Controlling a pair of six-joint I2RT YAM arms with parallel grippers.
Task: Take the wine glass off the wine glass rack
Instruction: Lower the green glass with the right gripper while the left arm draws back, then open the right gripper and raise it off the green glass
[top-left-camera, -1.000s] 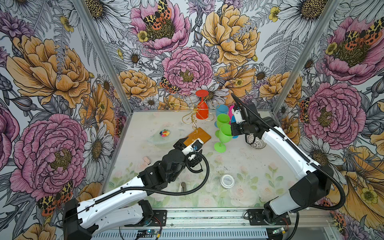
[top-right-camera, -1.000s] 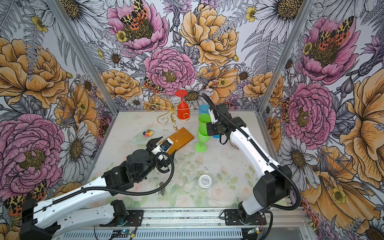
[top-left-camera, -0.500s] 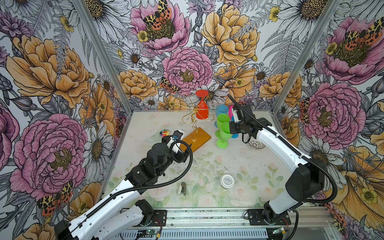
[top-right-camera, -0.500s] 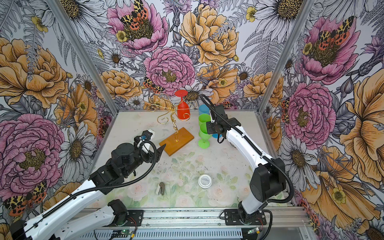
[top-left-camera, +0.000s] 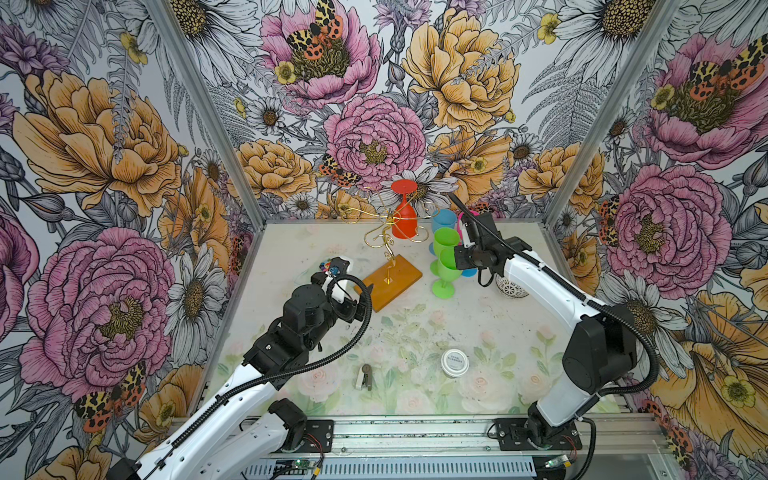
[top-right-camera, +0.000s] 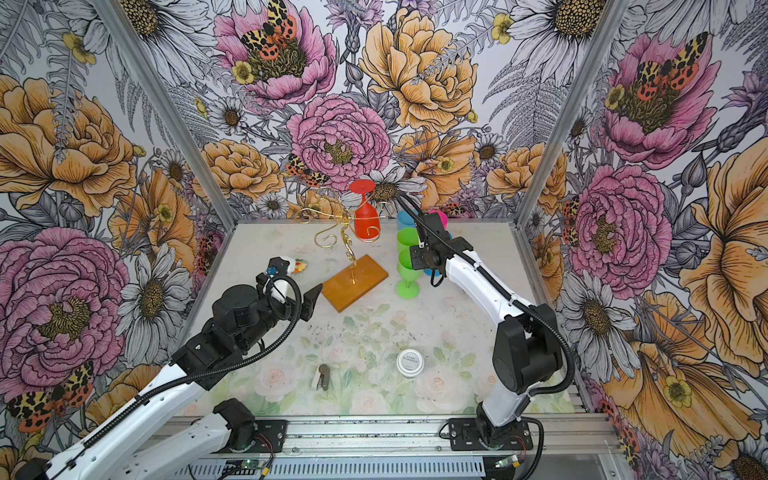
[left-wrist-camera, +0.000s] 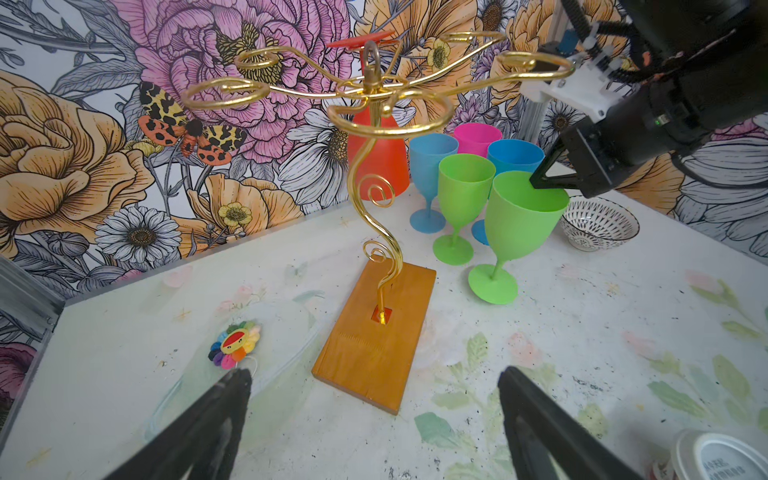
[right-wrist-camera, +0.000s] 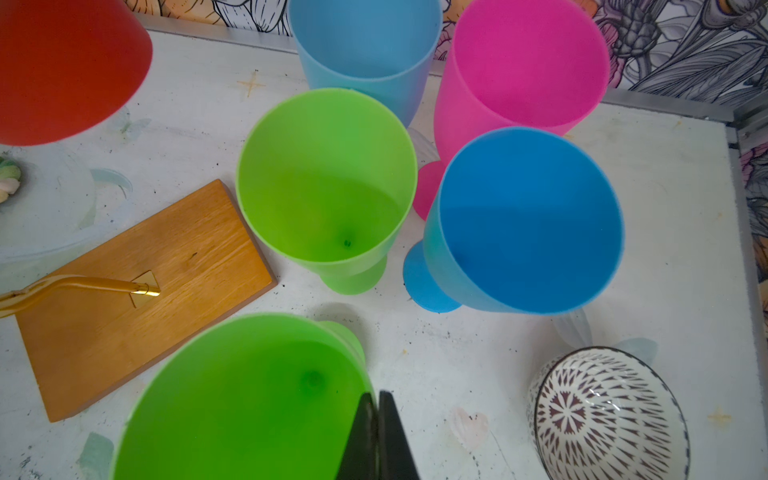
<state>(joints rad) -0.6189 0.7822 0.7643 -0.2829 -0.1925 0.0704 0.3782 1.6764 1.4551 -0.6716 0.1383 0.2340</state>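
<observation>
I should use my right gripper to set the green wine glass down on the table (top-left-camera: 442, 291) (right-wrist-camera: 331, 342), in between the wooden base and the patterned bowl. The glass is now tilted beside the base.
The gold wire wine glass rack (left-wrist-camera: 376, 95) stands on its orange-brown wooden base (top-left-camera: 392, 282). A red wine glass (top-left-camera: 404, 220) hangs upside down from one of its arms at the far side. My right gripper (right-wrist-camera: 376, 395) is shut on the rim of a green wine glass (left-wrist-camera: 523, 220) that sits tilted to the right of the base. Its foot (left-wrist-camera: 492, 284) is at the table, and I cannot tell whether it touches. My left gripper (left-wrist-camera: 372, 374) is open and holds nothing, high over the table to the left of the base.
A second green glass (right-wrist-camera: 328, 178), two blue glasses (right-wrist-camera: 528, 220) and a pink glass (right-wrist-camera: 523, 62) stand upright in a cluster behind the held one. A patterned bowl (right-wrist-camera: 606, 415) sits to its right. A small round tin (top-left-camera: 454, 362), a small clip (top-left-camera: 365, 377) and a colourful flower toy (left-wrist-camera: 235, 345) lie on the table.
My left gripper has drawn back to the left, off the rack's base, and opened a little wider. The right gripper and the green glass have come down and shifted a little.
</observation>
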